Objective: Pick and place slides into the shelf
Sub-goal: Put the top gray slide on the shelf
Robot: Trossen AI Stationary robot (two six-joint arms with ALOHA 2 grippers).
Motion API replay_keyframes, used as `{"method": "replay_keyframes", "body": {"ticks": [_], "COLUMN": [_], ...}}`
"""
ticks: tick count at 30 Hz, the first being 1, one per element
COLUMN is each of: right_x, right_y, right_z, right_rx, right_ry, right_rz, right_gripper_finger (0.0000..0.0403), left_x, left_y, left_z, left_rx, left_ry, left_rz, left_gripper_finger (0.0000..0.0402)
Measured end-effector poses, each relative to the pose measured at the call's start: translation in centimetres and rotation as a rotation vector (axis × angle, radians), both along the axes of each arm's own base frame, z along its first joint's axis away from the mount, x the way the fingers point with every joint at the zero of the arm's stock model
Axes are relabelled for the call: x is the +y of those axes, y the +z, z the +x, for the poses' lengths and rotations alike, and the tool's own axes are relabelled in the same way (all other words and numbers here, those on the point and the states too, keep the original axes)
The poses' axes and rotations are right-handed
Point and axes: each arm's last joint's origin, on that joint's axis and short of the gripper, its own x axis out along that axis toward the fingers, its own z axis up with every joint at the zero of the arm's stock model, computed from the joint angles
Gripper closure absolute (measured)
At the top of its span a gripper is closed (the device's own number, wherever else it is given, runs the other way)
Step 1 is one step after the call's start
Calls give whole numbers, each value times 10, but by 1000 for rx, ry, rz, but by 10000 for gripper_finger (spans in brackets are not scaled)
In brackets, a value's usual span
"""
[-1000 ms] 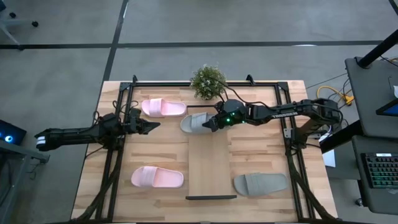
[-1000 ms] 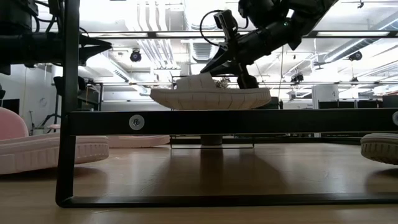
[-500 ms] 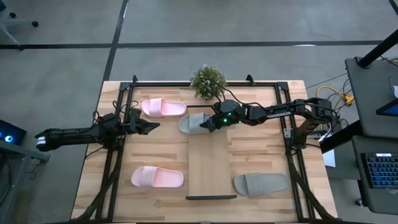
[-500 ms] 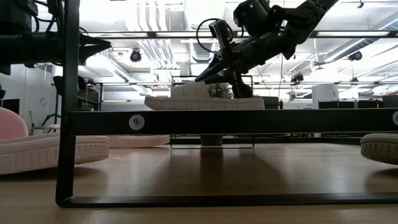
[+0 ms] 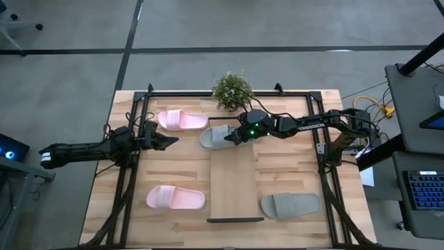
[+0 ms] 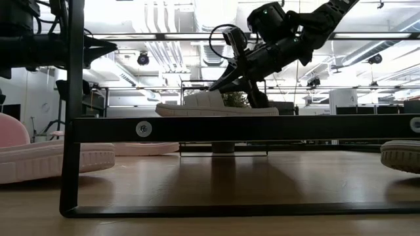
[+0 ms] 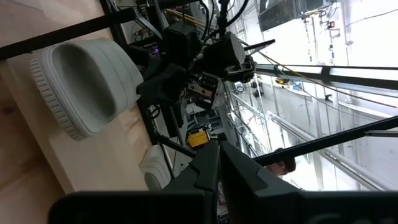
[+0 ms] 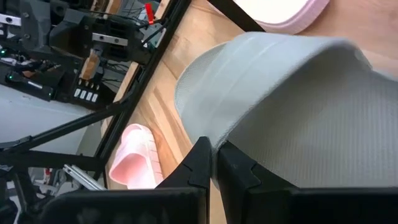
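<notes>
My right gripper should put the grey slide down on the shelf's far end (image 5: 229, 132) by the potted plant.
A grey slide (image 5: 216, 136) lies level over the far end of the shelf (image 5: 236, 187), toe toward the table's left. My right gripper (image 5: 238, 137) is shut on it. In the low view the shelf's wire rim (image 6: 197, 128) hides whether the sole (image 6: 216, 110) touches the board. The second grey slide (image 5: 290, 204) lies sole-down on the table, right of the shelf's near end. Two pink slides (image 5: 182, 120) (image 5: 175, 198) lie left of the shelf. My left gripper (image 5: 170, 139) waits shut, left of the shelf and clear of everything. My right gripper (image 8: 213, 163) pinches the grey slide's wide strap (image 8: 261, 118) at its edge between the two fingers. The fingers slant down from the table's right side (image 6: 223, 80). The slide sits level and upright below them.
A small potted plant (image 5: 232, 90) stands just beyond the shelf's far end, close to the held slide. Black frame rails (image 5: 128, 180) (image 5: 326, 173) run along the table's left and right sides. Bare board shows on the shelf's middle and near part.
My right gripper has gone down a little and slightly toward the table's left, still shut on the slide. The grey slide, a second ago held a little higher, has come down and now lies level over the shelf's far end.
</notes>
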Motion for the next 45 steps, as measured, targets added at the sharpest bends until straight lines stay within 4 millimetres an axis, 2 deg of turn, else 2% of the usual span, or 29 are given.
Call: {"method": "replay_keyframes", "body": {"ticks": [10, 37, 45], "right_x": [-3, -5, -10], "right_y": [-11, -10, -11], "right_z": [-7, -7, -8], "right_rx": [41, 34, 41], "right_ry": [-27, -56, -108], "right_rz": [15, -1, -12], "right_gripper_finger": [394, 393, 356], "left_x": [0, 0, 0], "left_y": [0, 0, 0], "left_z": [0, 0, 0], "left_rx": [0, 0, 0], "left_ry": [-1, -2, -2], "left_rz": [0, 0, 0], "left_gripper_finger": [402, 402, 402]}}
